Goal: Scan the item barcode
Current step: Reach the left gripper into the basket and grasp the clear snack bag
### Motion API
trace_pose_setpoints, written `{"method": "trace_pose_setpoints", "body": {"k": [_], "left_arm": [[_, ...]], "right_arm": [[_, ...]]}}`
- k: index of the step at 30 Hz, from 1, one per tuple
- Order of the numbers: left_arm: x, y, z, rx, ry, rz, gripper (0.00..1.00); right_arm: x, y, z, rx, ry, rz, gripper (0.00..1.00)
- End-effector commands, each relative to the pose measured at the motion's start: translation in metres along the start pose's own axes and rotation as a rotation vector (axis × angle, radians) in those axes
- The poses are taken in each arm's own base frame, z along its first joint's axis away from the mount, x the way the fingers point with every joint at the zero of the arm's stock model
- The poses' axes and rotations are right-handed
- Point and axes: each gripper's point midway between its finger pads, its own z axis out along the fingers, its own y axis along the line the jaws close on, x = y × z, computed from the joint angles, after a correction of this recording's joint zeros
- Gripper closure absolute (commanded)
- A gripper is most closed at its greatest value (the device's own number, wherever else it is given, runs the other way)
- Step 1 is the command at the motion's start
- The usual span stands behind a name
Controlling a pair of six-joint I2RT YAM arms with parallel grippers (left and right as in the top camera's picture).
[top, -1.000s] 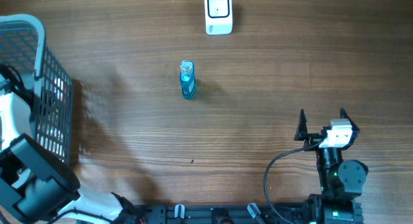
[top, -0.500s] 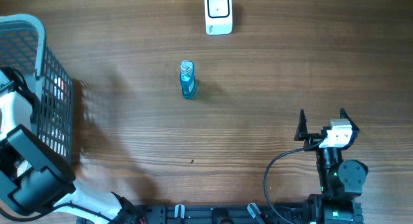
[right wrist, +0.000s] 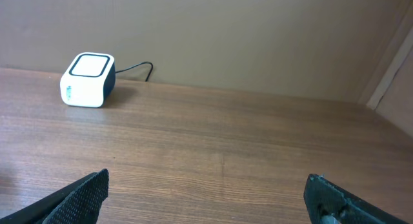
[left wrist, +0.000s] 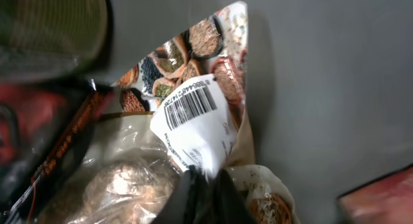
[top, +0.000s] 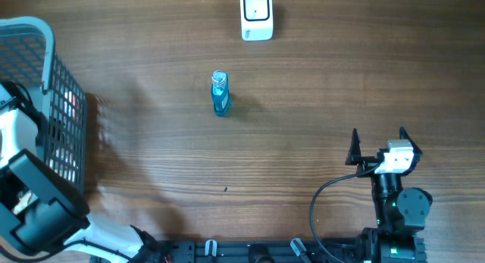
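Note:
Next, my left gripper opens and takes the bag by its clear window (left wrist: 132, 182), because it is pinching the bag at the end of the barcode label and crumpling the label.
A clear plastic food bag (left wrist: 129, 185) with printed bowls of grains and a white barcode label (left wrist: 192, 117) lies inside the basket, seen in the left wrist view. My left gripper (left wrist: 205, 193) is shut on the bag's edge just below the label. In the overhead view the left arm (top: 34, 206) reaches into the grey basket (top: 47, 36) and its fingers are hidden. The white scanner (top: 257, 15) sits at the table's far edge, also visible as a white scanner (right wrist: 88, 79) from the right wrist. My right gripper (top: 377, 138) stands open near the front right, holding nothing.
A blue bottle (top: 220, 94) stands upright in the middle of the table, in front of the scanner. Red packaging (left wrist: 39, 130) lies beside the bag in the basket. The basket's mesh wall (top: 64, 134) rises at the left edge.
My left gripper has gone from open to shut on the bag in the basket, and the left arm shifted slightly. The right arm has not moved.

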Motion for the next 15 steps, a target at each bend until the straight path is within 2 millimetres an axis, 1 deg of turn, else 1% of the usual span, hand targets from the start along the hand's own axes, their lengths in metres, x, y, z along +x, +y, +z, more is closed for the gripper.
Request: {"method": "trace_pose_setpoints", "body": {"k": [1, 2, 3, 4, 5, 6, 7, 8, 10, 12, 13, 14, 15], "left_arm": [[0.028, -0.02, 0.013, 0.08, 0.161, 0.01, 0.96], [0.027, -0.023, 0.013, 0.092, 0.161, 0.005, 0.89], [0.027, -0.022, 0.013, 0.091, 0.161, 0.006, 0.37], [0.027, -0.023, 0.013, 0.091, 0.16, 0.006, 0.42], [0.026, -0.021, 0.013, 0.083, 0.155, 0.007, 0.35], [0.026, -0.019, 0.014, 0.074, 0.152, 0.007, 0.11], [0.031, -0.017, 0.016, 0.067, 0.166, 0.009, 0.08], [0.038, -0.014, 0.019, 0.058, 0.181, 0.011, 0.02], [0.055, -0.004, 0.028, 0.024, 0.216, 0.019, 0.0], [0.063, 0.003, 0.032, -0.005, 0.228, 0.024, 0.0], [0.066, 0.007, 0.034, -0.02, 0.232, 0.027, 0.09], [0.067, 0.007, 0.034, -0.02, 0.234, 0.027, 0.2], [0.067, 0.007, 0.034, -0.019, 0.233, 0.026, 0.35]], "right_arm": [[-0.001, 0.004, 0.0, -0.019, -0.004, 0.018, 0.0], [-0.001, 0.003, 0.0, -0.019, -0.004, 0.017, 0.0], [-0.001, 0.004, 0.0, -0.019, -0.004, 0.017, 0.0], [-0.001, 0.004, 0.0, -0.019, -0.004, 0.018, 0.0], [-0.001, 0.004, 0.0, -0.019, -0.004, 0.018, 0.0], [-0.001, 0.004, 0.0, -0.019, -0.004, 0.018, 0.0], [-0.001, 0.004, 0.0, -0.019, -0.004, 0.018, 0.0], [-0.001, 0.004, 0.0, -0.019, -0.004, 0.018, 0.0], [-0.001, 0.004, 0.0, -0.019, -0.004, 0.018, 0.0], [-0.001, 0.004, 0.0, -0.019, -0.004, 0.018, 0.0], [-0.001, 0.004, 0.0, -0.019, -0.004, 0.018, 0.0], [-0.001, 0.004, 0.0, -0.019, -0.004, 0.017, 0.0], [-0.001, 0.004, 0.0, -0.019, -0.004, 0.018, 0.0]]}}
